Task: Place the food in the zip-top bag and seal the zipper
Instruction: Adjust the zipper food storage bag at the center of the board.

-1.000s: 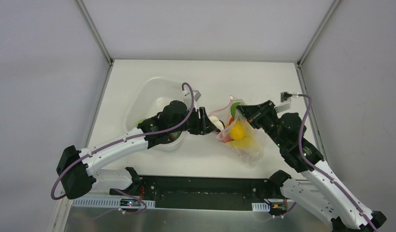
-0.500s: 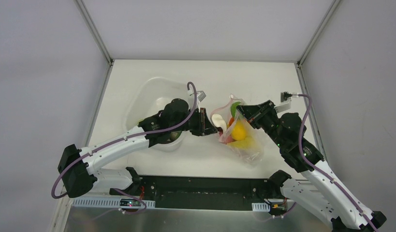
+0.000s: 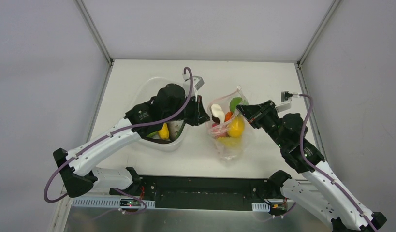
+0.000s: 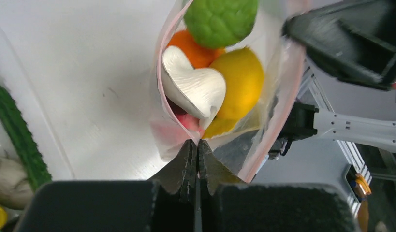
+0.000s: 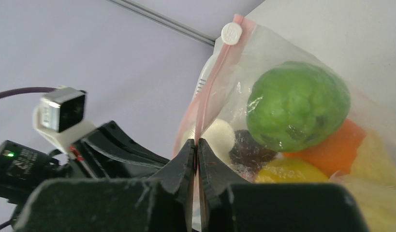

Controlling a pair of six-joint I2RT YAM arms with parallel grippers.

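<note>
The robot's right gripper pinches the zipper well below the white slider tab, so it should open and take the bag's corner [image 5: 234, 32] by the tab before sealing.
The zip-top bag [image 3: 228, 140] hangs between my two grippers with its mouth spread open. Inside lies food: a green piece [image 4: 220, 19], an orange one [image 4: 196, 50], a cream heart-shaped one [image 4: 193, 87], a yellow one [image 4: 237, 79] and a pink one [image 4: 188, 121]. My left gripper [image 4: 196, 141] is shut on the bag's left rim, where the pink zipper [image 4: 158, 72] runs into its tips. My right gripper [image 5: 197, 141] is shut on the zipper strip [image 5: 210, 92] at the opposite rim, below the white slider tab [image 5: 231, 33]. From above, the left gripper [image 3: 204, 117] and the right gripper [image 3: 241, 112] flank the bag's mouth.
The white tub [image 3: 147, 89] stands left of the bag, under my left arm. It holds a yellow piece [image 3: 163, 131] and a long green cucumber [image 4: 17, 130]. Walls close the table on the left, back and right.
The cream piece has gone from my left fingers into the bag. My left gripper has shut and drawn back left with the rim, spreading the mouth; the bag swung left.
</note>
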